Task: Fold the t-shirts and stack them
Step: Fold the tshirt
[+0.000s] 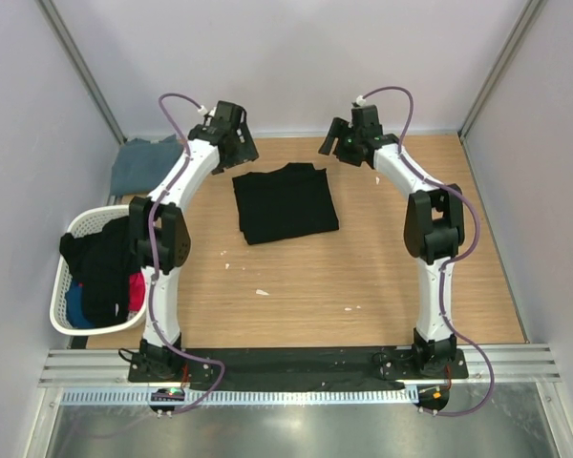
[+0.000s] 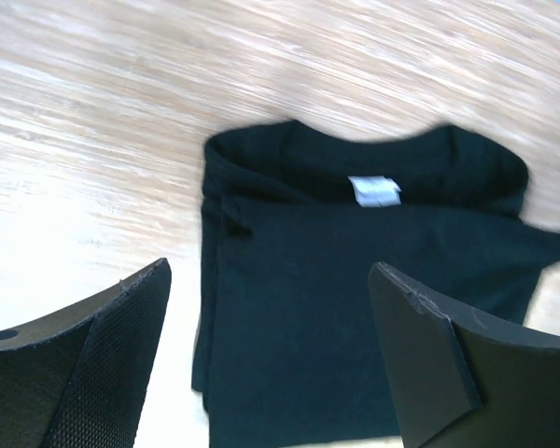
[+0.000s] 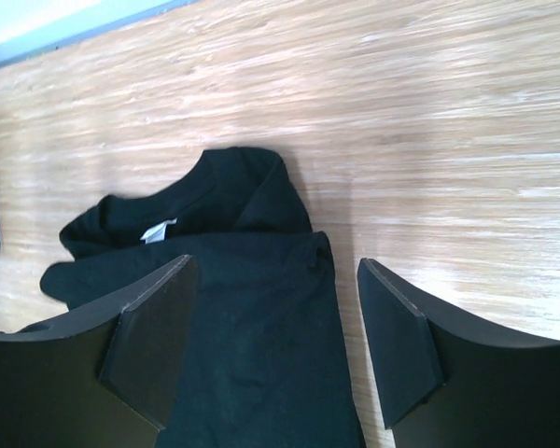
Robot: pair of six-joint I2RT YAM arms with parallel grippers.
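Observation:
I will take the black t-shirt's far corner [image 1: 241, 180] with my left gripper and straighten it together with my right gripper, because its near edge slants across the table.
A black t-shirt [image 1: 285, 203] lies folded into a rectangle at the middle back of the wooden table, collar to the far side. It shows in the left wrist view [image 2: 355, 280] with a white neck label, and in the right wrist view [image 3: 252, 336]. My left gripper [image 1: 237, 143] is open and empty, raised above the shirt's far left corner. My right gripper [image 1: 342, 141] is open and empty, raised above the shirt's far right corner. A slate grey-blue t-shirt [image 1: 143, 162] lies folded at the table's far left.
A white plastic laundry basket [image 1: 72, 229] hangs off the table's left edge, holding black, red and blue clothes. Small white scraps [image 1: 262, 292] lie on the wood in front of the black shirt.

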